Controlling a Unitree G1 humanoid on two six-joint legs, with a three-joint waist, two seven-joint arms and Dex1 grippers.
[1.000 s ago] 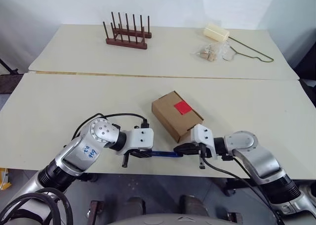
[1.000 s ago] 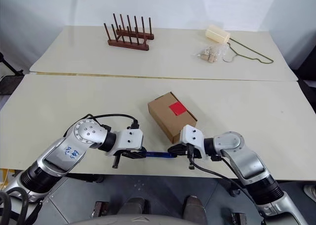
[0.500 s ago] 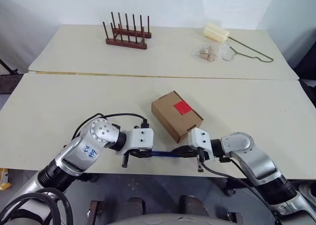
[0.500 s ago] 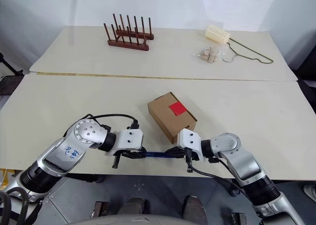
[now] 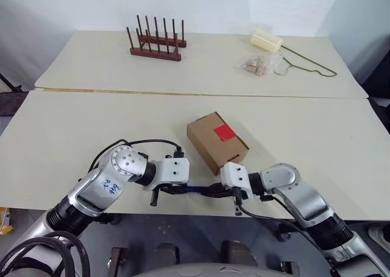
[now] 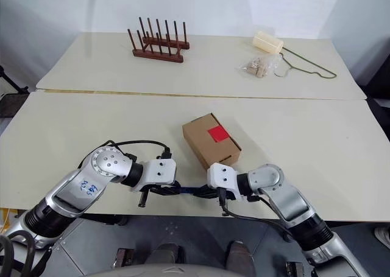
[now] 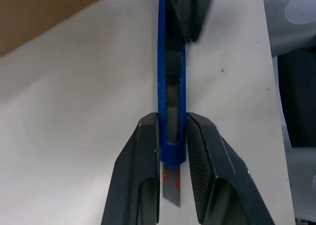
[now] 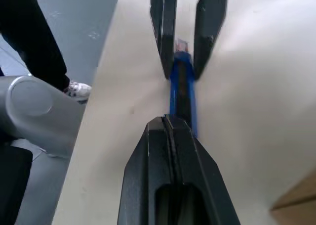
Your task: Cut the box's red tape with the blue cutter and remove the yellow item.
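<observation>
I have the cutter's blade end in my left gripper and my right gripper resting shut on top, so next I open my right gripper and grip the cutter's back end (image 7: 162,0).
The brown box (image 5: 213,144) lies on the near table, its flaps down and the red tape (image 5: 225,131) on its top. Just in front of it, near the table's front edge, the blue cutter (image 5: 200,190) lies level. My left gripper (image 7: 172,117) is shut on the cutter's (image 7: 171,86) blade end, and a short piece of blade shows between its fingers. My right gripper (image 8: 169,118) is shut, its joined tips resting on top of the cutter's (image 8: 181,89) other half, a short way from the left gripper (image 8: 182,74). The yellow item shows at the lower left edge of my head views.
On the far table stand a wooden peg rack (image 5: 155,42), a pale cream block (image 5: 266,41), a clear bag of small bits (image 5: 259,64) and a green wire hanger (image 5: 311,64). The table's front edge (image 5: 183,213) runs just below both grippers.
My right gripper has slid left along the cutter toward the left gripper and turned a little. The left gripper, cutter and box have stayed put.
</observation>
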